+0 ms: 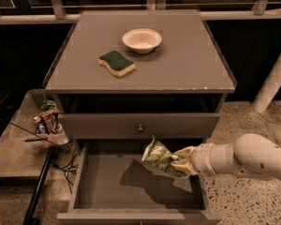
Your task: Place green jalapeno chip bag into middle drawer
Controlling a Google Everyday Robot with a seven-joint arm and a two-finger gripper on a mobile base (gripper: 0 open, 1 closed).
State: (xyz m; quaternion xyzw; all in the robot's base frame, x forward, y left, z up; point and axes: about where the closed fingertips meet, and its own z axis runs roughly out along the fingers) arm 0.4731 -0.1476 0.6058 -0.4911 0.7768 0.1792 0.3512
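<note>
The gripper should release the green jalapeno chip bag on the middle of the open drawer's grey bottom [145, 172].
The green jalapeno chip bag [158, 156] is a crinkled light-green bag held in the air over the right half of the open middle drawer [107, 189]. My gripper [178, 163] comes in from the right on a white arm and is shut on the bag's right end. The bag hangs a little above the drawer's flat grey floor and casts a shadow on it. The drawer is pulled far out from the grey cabinet.
On the cabinet top [187, 69] lie a dark-green-and-yellow sponge [116, 63] and a white bowl [142, 40]. A shut drawer front with a round knob [140, 128] is above the open drawer. A low side table [14, 149] with small clutter [49, 121] stands left.
</note>
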